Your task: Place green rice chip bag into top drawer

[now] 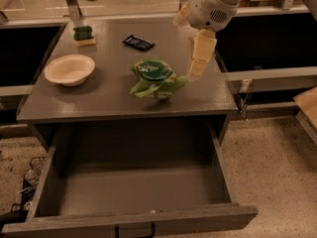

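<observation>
Next, I grab the green rice chip bag by the bag's side point(168, 73) farthest from the white bowl.
The green rice chip bag point(154, 78) lies crumpled on the grey table top point(109, 100), right of centre, its dark green round patch facing up. My gripper point(194, 73) hangs from the cream arm at the upper right. Its tip is just beside the bag's right edge, well above the table. Whether it touches the bag I cannot tell. The top drawer point(198, 221) below the table top is pulled wide open toward me. Its floor is bare, and its black handle point(134, 230) shows at the bottom edge.
A white bowl point(69, 69) stands on the left of the table. A green-and-yellow sponge point(84, 35) and a small black wrapper point(138, 42) lie at the back. Dark shelves flank the table. A cardboard box point(308, 105) sits at the right edge.
</observation>
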`<act>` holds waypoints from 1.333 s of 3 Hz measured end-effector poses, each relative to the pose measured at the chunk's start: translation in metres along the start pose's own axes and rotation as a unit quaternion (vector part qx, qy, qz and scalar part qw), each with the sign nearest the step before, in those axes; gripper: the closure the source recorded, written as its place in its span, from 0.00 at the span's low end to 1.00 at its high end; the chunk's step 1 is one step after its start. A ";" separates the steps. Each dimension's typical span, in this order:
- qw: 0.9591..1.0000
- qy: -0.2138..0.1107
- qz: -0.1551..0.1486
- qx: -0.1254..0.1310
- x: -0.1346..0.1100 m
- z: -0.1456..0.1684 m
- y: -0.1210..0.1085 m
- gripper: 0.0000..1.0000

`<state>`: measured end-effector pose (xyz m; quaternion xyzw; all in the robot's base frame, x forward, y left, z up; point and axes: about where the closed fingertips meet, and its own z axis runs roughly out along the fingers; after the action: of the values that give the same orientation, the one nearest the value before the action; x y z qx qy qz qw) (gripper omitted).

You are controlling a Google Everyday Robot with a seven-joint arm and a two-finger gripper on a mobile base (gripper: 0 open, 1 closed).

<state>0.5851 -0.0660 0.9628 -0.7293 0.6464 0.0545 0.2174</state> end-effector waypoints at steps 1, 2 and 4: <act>0.999 -0.023 -0.021 -0.008 -0.022 0.016 -0.016 0.00; 0.998 -0.037 -0.038 -0.018 -0.041 0.036 -0.029 0.00; 0.998 -0.044 -0.031 -0.027 -0.034 0.052 -0.014 0.00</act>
<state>0.6037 -0.0142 0.9319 -0.7517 0.6113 0.0971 0.2277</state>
